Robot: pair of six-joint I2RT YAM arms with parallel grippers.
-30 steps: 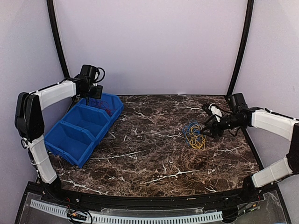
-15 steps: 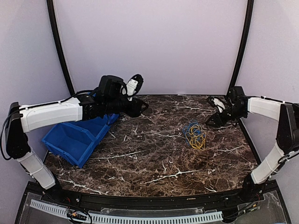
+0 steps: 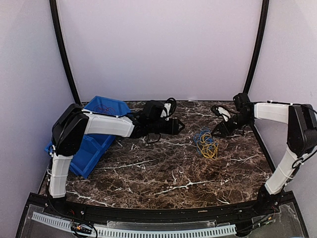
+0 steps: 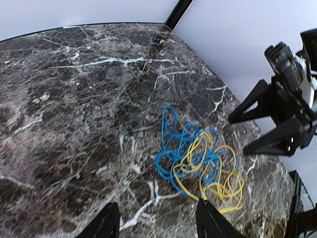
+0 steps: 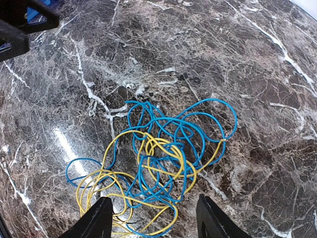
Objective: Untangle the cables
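Observation:
My left gripper should grab the cables' blue loops (image 3: 197, 136) (image 4: 177, 154), on the side of the tangled heap that faces the blue divided bin.
The cables (image 3: 206, 144) lie as one tangled heap of blue and yellow loops on the marble table (image 3: 163, 168), right of centre. My left gripper (image 3: 179, 127) hovers to the left of the heap, open and holding nothing. In the left wrist view the cables (image 4: 195, 161) sit just ahead of the open left gripper (image 4: 157, 220). My right gripper (image 3: 217, 132) hangs at the heap's upper right edge, open and empty. The right wrist view has the cables (image 5: 158, 163) directly below the open right gripper (image 5: 154, 218). The left wrist view also catches the right gripper (image 4: 238, 135) beyond the heap.
A blue divided bin (image 3: 81, 151) stands at the table's left edge, partly behind the left arm. Black frame posts (image 3: 256, 49) rise at both back corners. The left gripper's black fingers (image 5: 20, 25) show in the top left corner of the right wrist view.
The left arm has swung from above the blue bin rightwards across the table to beside the cables. The right gripper drew back from the heap, then returned to its edge.

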